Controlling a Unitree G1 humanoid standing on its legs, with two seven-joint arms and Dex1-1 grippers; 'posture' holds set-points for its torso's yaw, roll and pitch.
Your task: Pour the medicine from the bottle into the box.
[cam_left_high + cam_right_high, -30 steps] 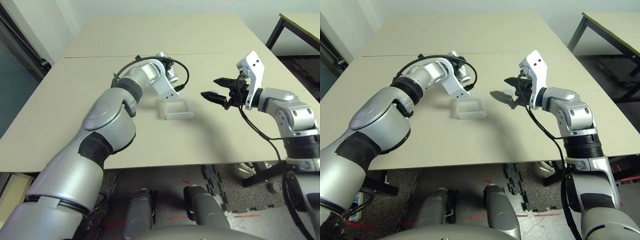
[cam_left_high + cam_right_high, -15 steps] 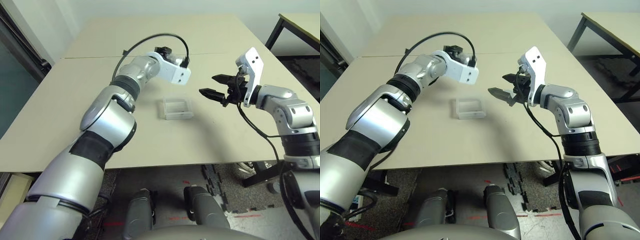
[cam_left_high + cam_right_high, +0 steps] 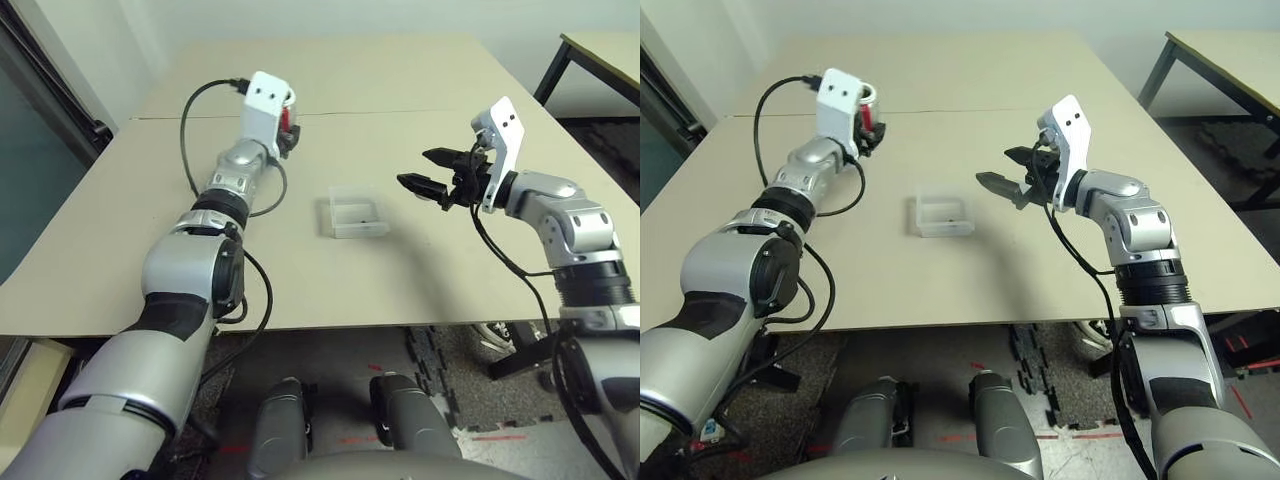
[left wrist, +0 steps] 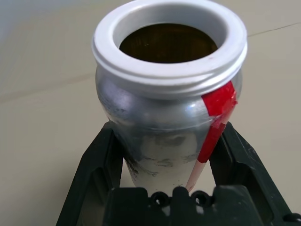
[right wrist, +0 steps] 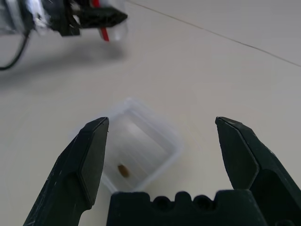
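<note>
The silver-grey bottle will go down from my left gripper onto the beige table [image 3: 250, 188], beside the clear plastic box and short of the seam.
The silver-grey bottle [image 4: 164, 103] with its red stripe stands roughly upright, uncapped, its mouth open, with my left gripper [image 4: 169, 139] shut on its body. In the head views the bottle [image 3: 286, 118] is left of the table's middle, a short way behind and to the left of the clear plastic box [image 3: 352, 230]. The box [image 5: 175, 142] lies flat at the table's middle, and one small brown speck of medicine [image 5: 123, 170] rests on its floor. My right gripper [image 3: 418, 168] hovers open just right of the box, fingers pointing toward it, nothing between them.
A seam [image 3: 400, 111] crosses the beige table behind the box. A second table [image 3: 600, 45] with a black leg stands at the back right. A black cable [image 3: 190, 130] loops off my left wrist. The table's front edge [image 3: 380, 328] is near.
My left arm has swung from over the box to the left, turning the bottle mouth-up. The box is now uncovered. The right gripper has barely moved.
</note>
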